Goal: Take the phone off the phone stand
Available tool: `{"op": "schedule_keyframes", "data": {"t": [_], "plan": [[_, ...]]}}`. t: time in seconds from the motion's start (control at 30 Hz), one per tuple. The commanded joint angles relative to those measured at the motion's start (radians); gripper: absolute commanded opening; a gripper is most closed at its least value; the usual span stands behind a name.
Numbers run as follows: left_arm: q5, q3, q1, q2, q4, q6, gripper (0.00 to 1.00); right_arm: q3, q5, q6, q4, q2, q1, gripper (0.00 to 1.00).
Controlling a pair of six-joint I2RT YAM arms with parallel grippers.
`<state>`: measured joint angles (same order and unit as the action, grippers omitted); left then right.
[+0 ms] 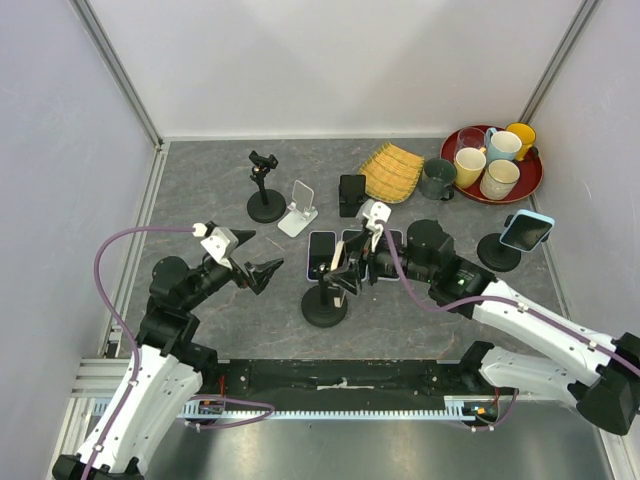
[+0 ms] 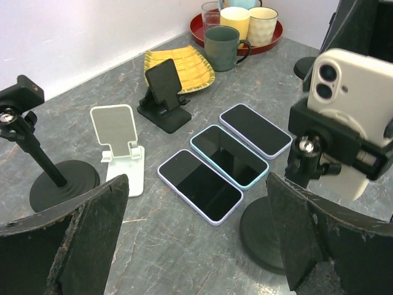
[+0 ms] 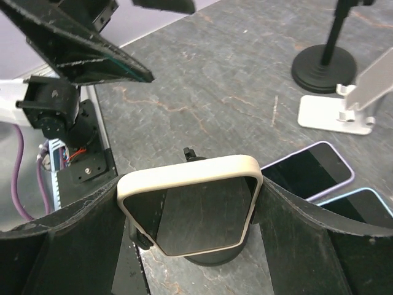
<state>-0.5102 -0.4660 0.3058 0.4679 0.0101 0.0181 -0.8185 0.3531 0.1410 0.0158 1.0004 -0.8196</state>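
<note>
Next, I move my left gripper to the ball joint [image 1: 323,270] [image 2: 306,145] just behind the clamp of the black round-based stand and close it there.
A white-cased phone [image 3: 198,212] sits in the clamp of a black round-based stand [image 1: 325,309] at the table's middle front. The left wrist view shows its back and camera [image 2: 350,86], with the clamp across it and the stand base [image 2: 265,236] below. My right gripper [image 1: 346,271] is shut on the phone, one finger pressed on each long edge; the right finger [image 3: 307,227] shows beside it. My left gripper [image 1: 262,272] is open and empty, hovering just left of the stand, apart from it.
Three phones [image 2: 199,184] lie flat side by side behind the stand. Further back stand a white folding stand [image 1: 298,207], a black folding stand [image 1: 352,194], a black pole stand [image 1: 265,190], a yellow dish [image 1: 392,171] and a red tray [image 1: 530,180] of mugs. A second stand holds a blue phone [image 1: 527,230].
</note>
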Motion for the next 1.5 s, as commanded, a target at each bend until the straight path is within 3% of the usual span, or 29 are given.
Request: {"op": "schedule_keyframes", "data": {"t": [0.0, 0.37, 0.57, 0.63, 0.77, 0.8, 1.17, 1.47], "plan": [[-0.042, 0.003, 0.010, 0.015, 0.028, 0.040, 1.00, 0.016, 0.064, -0.037, -0.272, 0.010, -0.036, 0.04], [-0.197, -0.017, 0.059, 0.115, -0.004, 0.089, 1.00, 0.073, 0.175, -0.073, -0.300, 0.089, -0.067, 0.13], [-0.231, -0.031, 0.104, 0.156, -0.058, 0.124, 1.00, 0.082, 0.162, -0.098, -0.254, 0.066, -0.070, 0.20], [-0.252, -0.031, 0.118, 0.164, -0.058, 0.129, 1.00, 0.087, 0.147, -0.104, -0.228, 0.043, -0.069, 0.30], [-0.261, -0.034, 0.145, 0.186, -0.055, 0.122, 1.00, 0.088, 0.074, -0.112, -0.179, 0.003, -0.069, 0.37], [-0.267, -0.034, 0.148, 0.189, -0.053, 0.121, 1.00, 0.087, 0.040, -0.109, -0.162, -0.003, -0.070, 0.43], [-0.310, -0.037, 0.205, 0.259, 0.013, 0.100, 0.98, 0.073, 0.011, -0.090, -0.100, -0.059, -0.069, 0.81], [-0.304, -0.117, 0.273, 0.359, -0.001, 0.212, 0.93, 0.033, -0.012, -0.096, -0.021, -0.101, -0.069, 0.96]]}}
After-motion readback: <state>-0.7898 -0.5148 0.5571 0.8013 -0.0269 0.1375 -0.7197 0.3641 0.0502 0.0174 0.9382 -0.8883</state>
